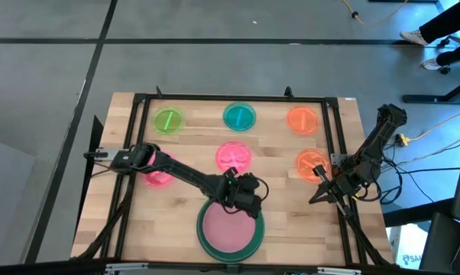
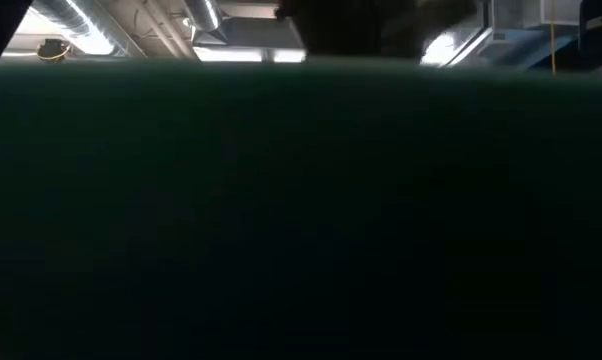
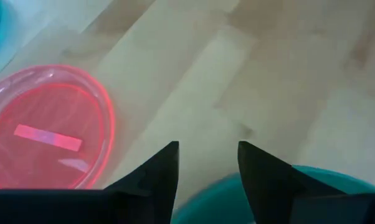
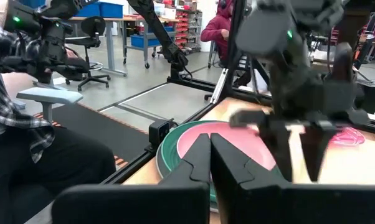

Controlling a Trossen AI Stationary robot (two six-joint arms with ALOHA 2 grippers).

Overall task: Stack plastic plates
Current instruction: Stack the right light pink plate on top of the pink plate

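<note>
Next, the left gripper moves to the near-side rim (image 1: 244, 169) (image 3: 111, 137) of the small pink plate between the teal plate and the stack and closes there.
A large dark green plate (image 1: 202, 238) lies at the table's near edge with a large pink plate (image 1: 230, 230) inside it. Its dark wall (image 2: 301, 220) fills the low view. No grey plate shows. Small translucent plates lie flat on the wood: lime green (image 1: 167, 121), teal (image 1: 239, 117), two orange (image 1: 302, 120) (image 1: 312, 162), and two pink (image 1: 234, 156) (image 1: 160, 179). My left gripper (image 1: 241, 197) (image 3: 206, 167) is open above the stack's far rim (image 3: 327, 180), touching nothing. My right gripper (image 1: 315, 198) (image 4: 210, 149) is shut near the table's right edge.
A black frame (image 1: 142, 101) runs around the table top. My left arm (image 1: 176, 172) lies across the small pink plate on the left. Bare wood (image 1: 291, 229) shows right of the stack. Beyond the table, seated people (image 4: 25, 124) and workshop furniture show.
</note>
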